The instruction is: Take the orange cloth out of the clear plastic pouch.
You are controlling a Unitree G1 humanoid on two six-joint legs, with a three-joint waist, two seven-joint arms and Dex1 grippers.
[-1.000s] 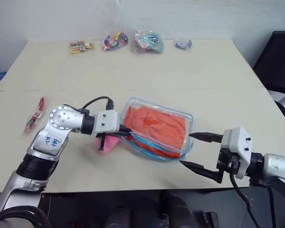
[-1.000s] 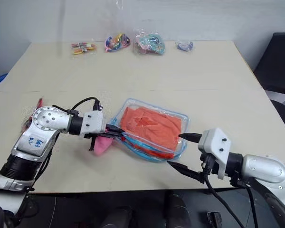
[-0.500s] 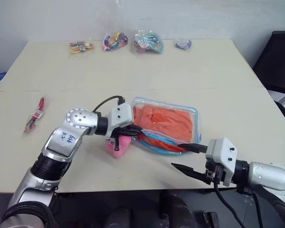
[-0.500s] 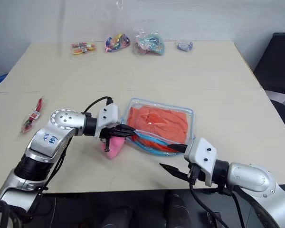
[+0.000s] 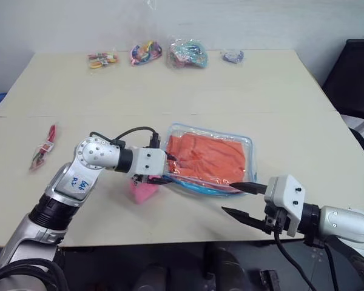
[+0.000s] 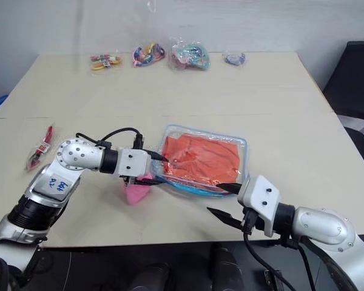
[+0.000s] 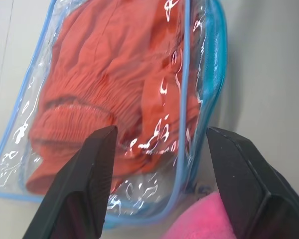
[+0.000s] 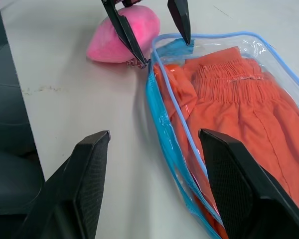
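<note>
The pouch's opening is lying almost flat, so my left gripper should pinch the upper blue edge (image 7: 182, 142) by the charm and lift it before my right gripper reaches in.
The clear plastic pouch (image 5: 247, 151) with blue edging lies flat on the table, and the orange cloth (image 5: 209, 156) is inside it. Its pink plush charm (image 5: 141, 189) rests at the pouch's left end. My left gripper (image 5: 170, 170) is open at that end, one finger on either side of the pouch's corner (image 8: 159, 47), holding nothing. In the left wrist view the open left gripper (image 7: 161, 133) faces the orange cloth (image 7: 114, 74) through the plastic. My right gripper (image 5: 238, 199) stands open at the pouch's near right corner, its upper fingertip against the blue edge.
Several small bags of colourful trinkets (image 5: 188, 53) line the table's far edge. A red packet (image 5: 45, 145) lies at the left. A black chair (image 5: 355, 79) stands beyond the table's right side. The table's near edge runs just under my right gripper.
My left gripper has rolled and opened, letting go of the pouch's left end, which now lies flatter. My right gripper's fingers have narrowed and sit closer to the pouch's corner.
</note>
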